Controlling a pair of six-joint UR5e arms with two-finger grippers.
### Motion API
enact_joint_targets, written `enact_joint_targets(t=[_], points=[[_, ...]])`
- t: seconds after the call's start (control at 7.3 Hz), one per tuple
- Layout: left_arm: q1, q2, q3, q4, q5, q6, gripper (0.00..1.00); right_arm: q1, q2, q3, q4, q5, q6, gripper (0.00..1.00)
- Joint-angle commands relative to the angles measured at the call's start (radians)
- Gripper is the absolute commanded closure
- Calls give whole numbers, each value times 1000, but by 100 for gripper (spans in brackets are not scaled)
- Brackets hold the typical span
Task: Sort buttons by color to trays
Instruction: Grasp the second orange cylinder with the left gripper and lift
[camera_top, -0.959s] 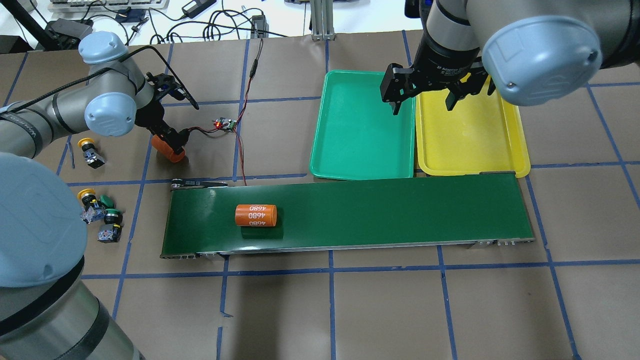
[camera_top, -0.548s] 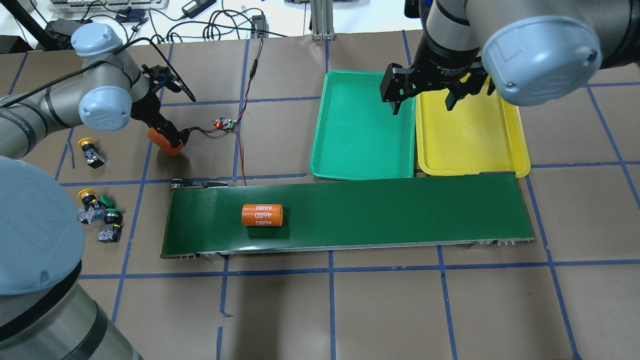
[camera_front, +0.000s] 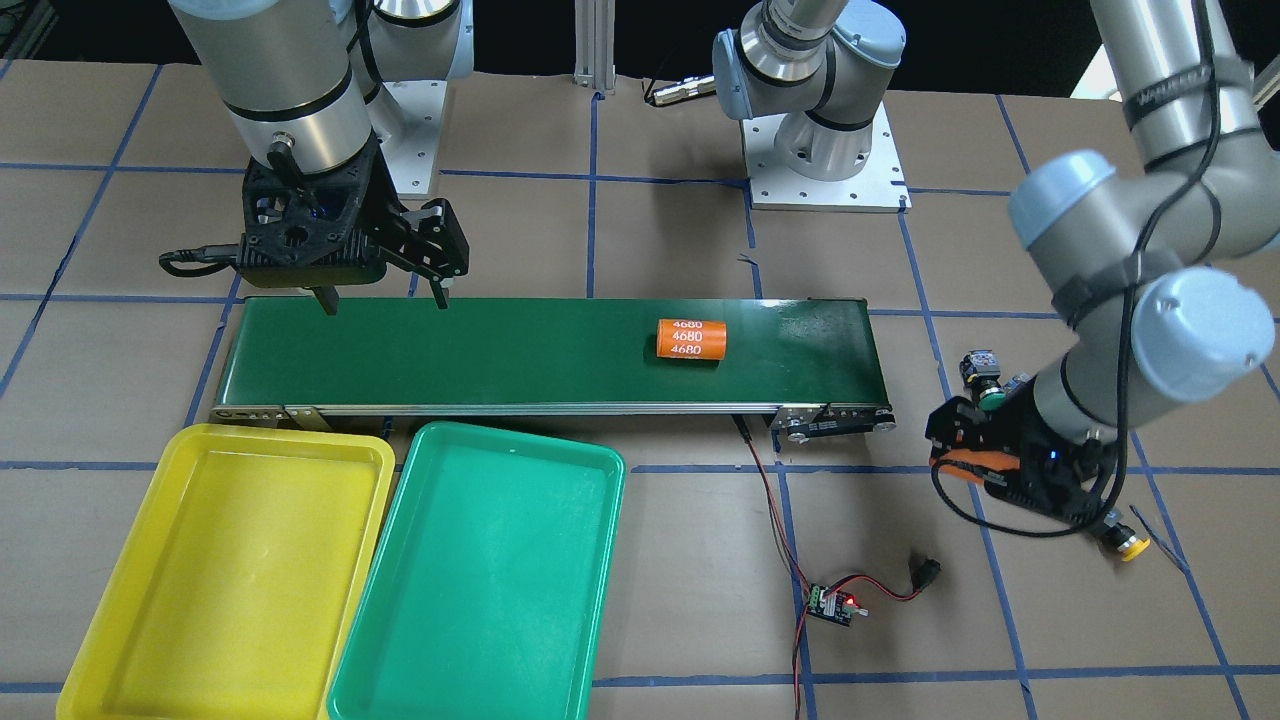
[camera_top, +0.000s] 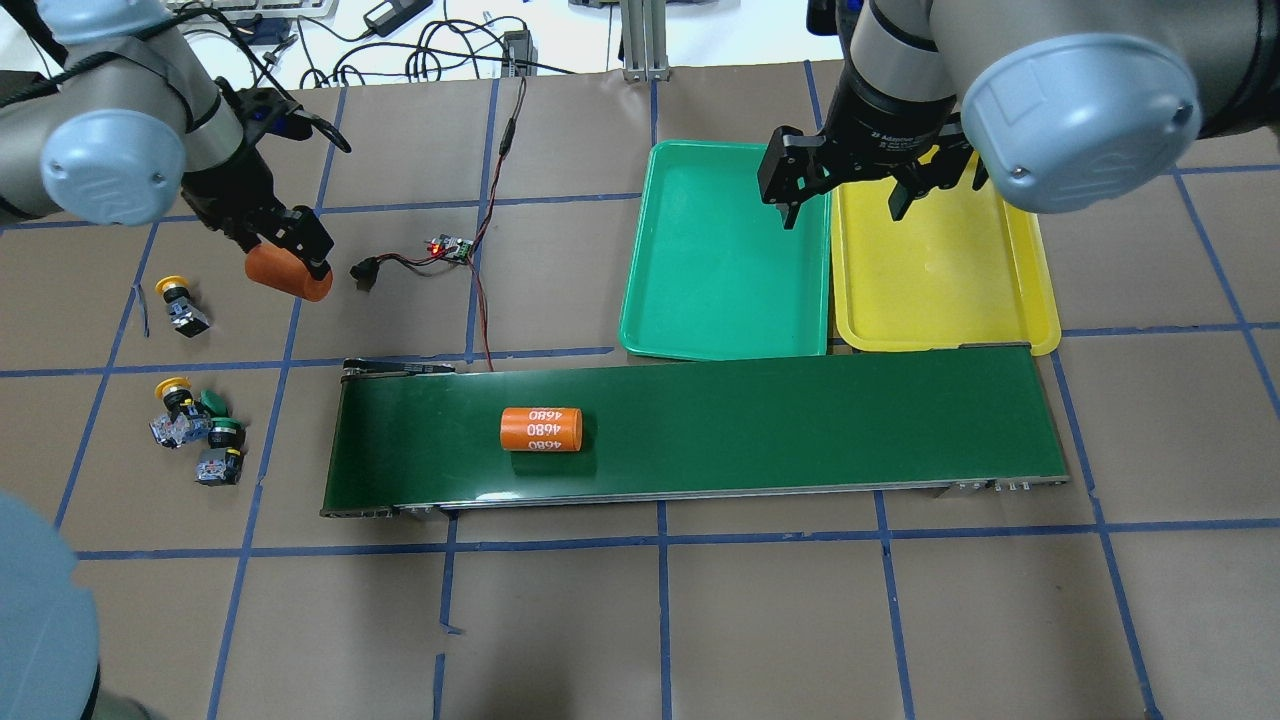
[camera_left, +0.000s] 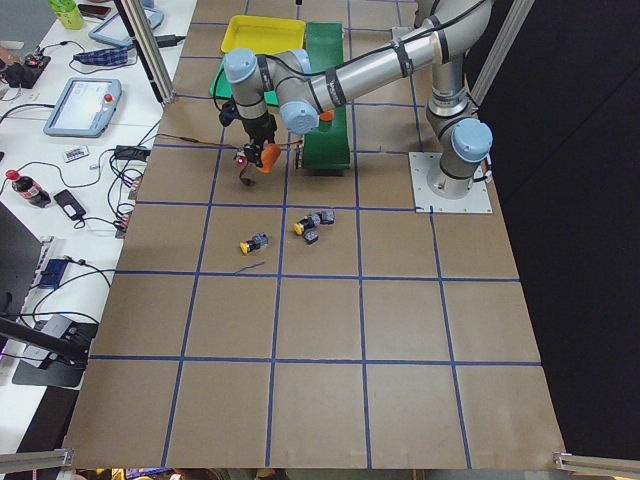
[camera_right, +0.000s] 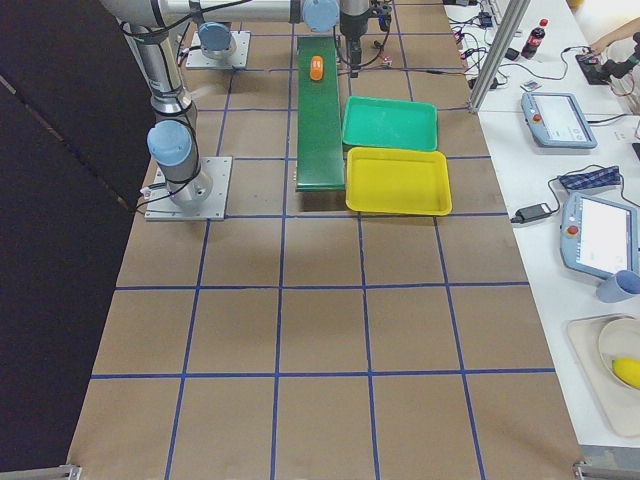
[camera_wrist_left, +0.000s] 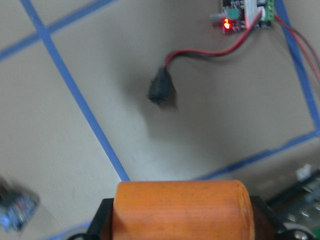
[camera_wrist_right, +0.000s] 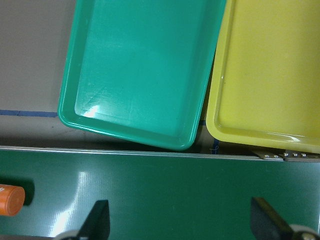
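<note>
The orange cylinder in my left gripper will be released on the dark-green conveyor belt's end (camera_front: 831, 350) near the black pulleys. The cylinder is still held above the table.
Four buttons lie on the table at the left: one yellow button (camera_top: 180, 303) alone, and a cluster of one yellow (camera_top: 172, 391) and two green (camera_top: 223, 431) nearer the robot. My left gripper (camera_top: 290, 262) is shut on an orange cylinder (camera_wrist_left: 180, 210) and holds it above the table, to the right of the lone yellow button. My right gripper (camera_top: 845, 205) is open and empty, hovering over the seam between the green tray (camera_top: 725, 250) and the yellow tray (camera_top: 940, 260). Both trays are empty. In the front-facing view the left arm partly hides the cluster (camera_front: 985, 375).
A dark-green conveyor belt (camera_top: 800, 420) runs in front of the trays and carries a second orange cylinder (camera_top: 541, 429). A small controller board (camera_top: 448, 248) with red-black wires and a loose black plug (camera_top: 362, 270) lie just right of my left gripper.
My left gripper has moved left and away from the belt with the orange cylinder, uncovering the black plug. The cylinder on the belt has drifted right. The right gripper has not moved.
</note>
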Motion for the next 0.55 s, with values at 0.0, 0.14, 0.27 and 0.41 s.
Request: enact_joint_targets(t=[0.0, 0.14, 0.27, 0.41], points=[[-8, 131, -51, -231, -23, -234, 100, 1, 0, 0, -4, 1, 0, 0], [-43, 151, -94, -263, -63, -429, 100, 1, 2, 0, -3, 1, 0, 0], [-101, 164, -137, -263, -55, -425, 100, 1, 0, 0, -4, 1, 0, 0], [-120, 164, -174, -210, -54, -407, 100, 1, 2, 0, -3, 1, 0, 0]])
